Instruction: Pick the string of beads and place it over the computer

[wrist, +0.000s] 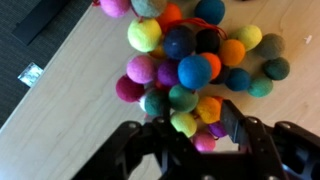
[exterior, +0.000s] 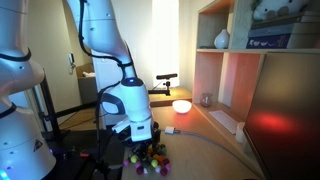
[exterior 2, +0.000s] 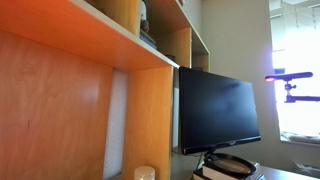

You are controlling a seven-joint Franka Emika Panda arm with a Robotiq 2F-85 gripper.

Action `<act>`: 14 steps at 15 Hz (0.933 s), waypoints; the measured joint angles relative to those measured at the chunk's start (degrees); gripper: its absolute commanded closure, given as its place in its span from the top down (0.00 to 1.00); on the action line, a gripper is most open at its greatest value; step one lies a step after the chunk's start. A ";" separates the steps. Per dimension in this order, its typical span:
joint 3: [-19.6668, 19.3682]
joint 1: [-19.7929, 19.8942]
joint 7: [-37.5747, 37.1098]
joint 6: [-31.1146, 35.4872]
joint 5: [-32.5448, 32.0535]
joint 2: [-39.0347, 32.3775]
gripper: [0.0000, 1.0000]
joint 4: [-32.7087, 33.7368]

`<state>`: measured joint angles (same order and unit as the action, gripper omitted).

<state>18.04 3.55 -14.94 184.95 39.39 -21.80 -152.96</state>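
Observation:
I should open my gripper, reach farther in and close around the green bead [wrist: 182, 98], because its fingers straddle crowded yellow and orange beads, short of the green bead.
The string of beads [wrist: 185, 60] is a bunch of round balls in many colours lying on the light wooden table [wrist: 70, 90]. In the wrist view my gripper [wrist: 196, 125] straddles the near end of the bunch, half closed, with yellow, orange, pink and purple beads between its black fingers [wrist: 236, 118]. I cannot tell whether the pads are pressing on them. In an exterior view the gripper [exterior: 140, 140] points straight down over the beads [exterior: 148, 161]. The computer, a dark monitor [exterior 2: 215, 105], stands under the shelves and also shows as the computer screen [exterior: 285, 140].
Orange wooden shelves [exterior: 225, 60] rise beside the monitor, with a vase [exterior: 221, 39] on them. A glowing round lamp [exterior: 181, 105] sits further back on the table. A small packet [wrist: 30, 73] lies near the table's edge. A dark rounded object [exterior 2: 235, 165] rests at the monitor's foot.

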 measured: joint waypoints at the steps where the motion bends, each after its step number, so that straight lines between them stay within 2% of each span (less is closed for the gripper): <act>1: -1.28 -1.49 -0.03 -0.13 0.00 0.00 0.18 0.24; 3: -3.58 -4.16 -0.07 -0.42 0.00 -0.01 0.03 0.59; 5: -5.91 -6.77 -0.12 -0.88 0.00 -0.01 0.00 0.83; 7: -8.10 -8.88 -1.70 -1.27 -1.81 -0.01 0.27 0.91; 9: -10.08 -10.82 -3.76 -1.60 -3.88 -0.01 0.34 0.95; 14: -12.12 -12.83 -8.11 -2.20 -6.92 -0.01 0.70 1.32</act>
<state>5.92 -9.28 -23.05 182.75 32.47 -21.81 -151.64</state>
